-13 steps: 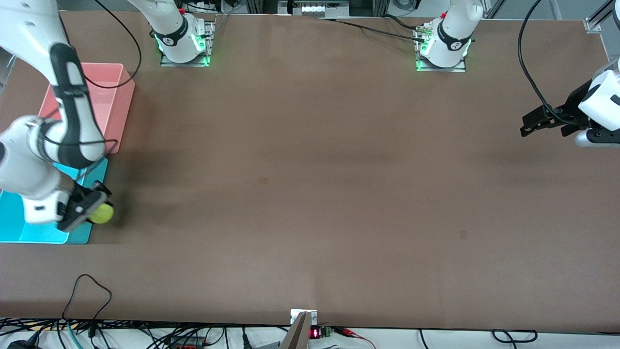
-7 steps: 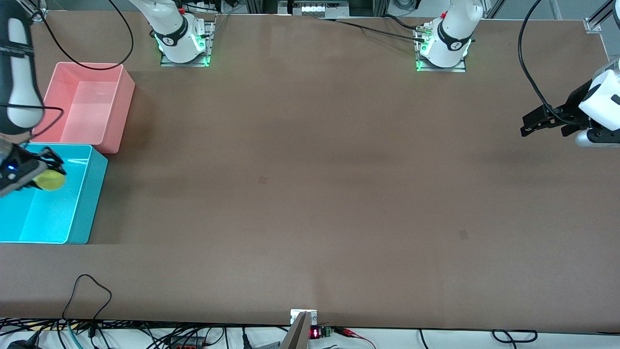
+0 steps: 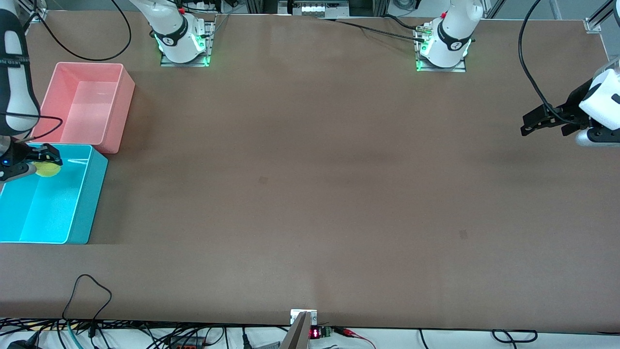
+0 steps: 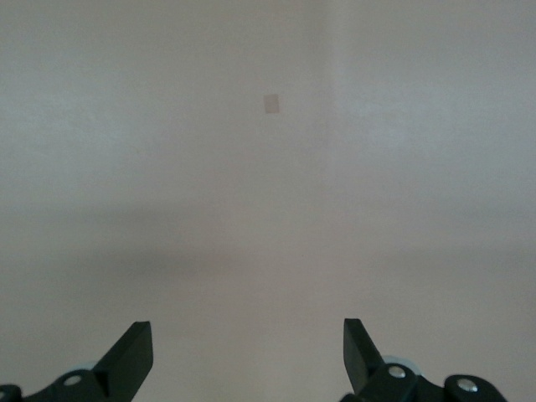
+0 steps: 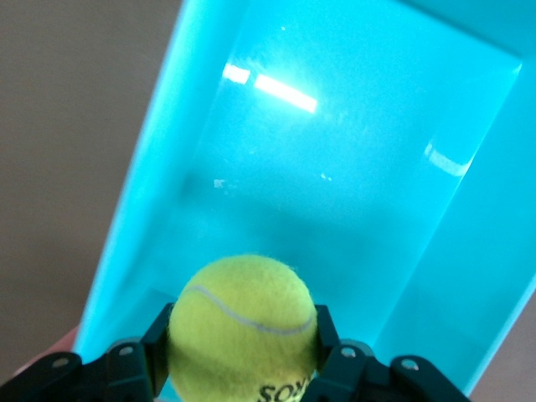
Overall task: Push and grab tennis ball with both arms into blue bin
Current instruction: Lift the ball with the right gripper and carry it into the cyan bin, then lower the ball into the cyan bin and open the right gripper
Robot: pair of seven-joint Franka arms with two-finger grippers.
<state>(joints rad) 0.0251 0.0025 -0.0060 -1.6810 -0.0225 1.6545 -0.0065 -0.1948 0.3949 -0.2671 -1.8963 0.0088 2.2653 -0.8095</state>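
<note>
Next, I release the tennis ball from my right gripper on the blue bin's bottom [image 3: 69, 163] [image 5: 233, 293], close to the end of the bin that is beside the pink tub.
My right gripper [image 3: 44, 162] is shut on the yellow-green tennis ball [image 3: 47, 169] and holds it up over the blue bin [image 3: 82, 203], above the bin's end beside the pink tub. In the right wrist view the ball [image 5: 243, 327] sits between the black fingers [image 5: 157, 342] with the bin's cyan floor [image 5: 335, 193] below it. My left gripper [image 3: 535, 121] is open and empty, waiting over the table at the left arm's end; in the left wrist view its gripper [image 4: 248, 352] shows only bare table.
A pink tub [image 3: 109, 116] stands against the blue bin, farther from the front camera. The brown table [image 3: 310, 169] stretches wide between the two arms. Cables [image 3: 87, 291] lie at the table's front edge.
My right gripper carried the tennis ball from the edge of the blue bin over the bin. The left arm has not moved.
</note>
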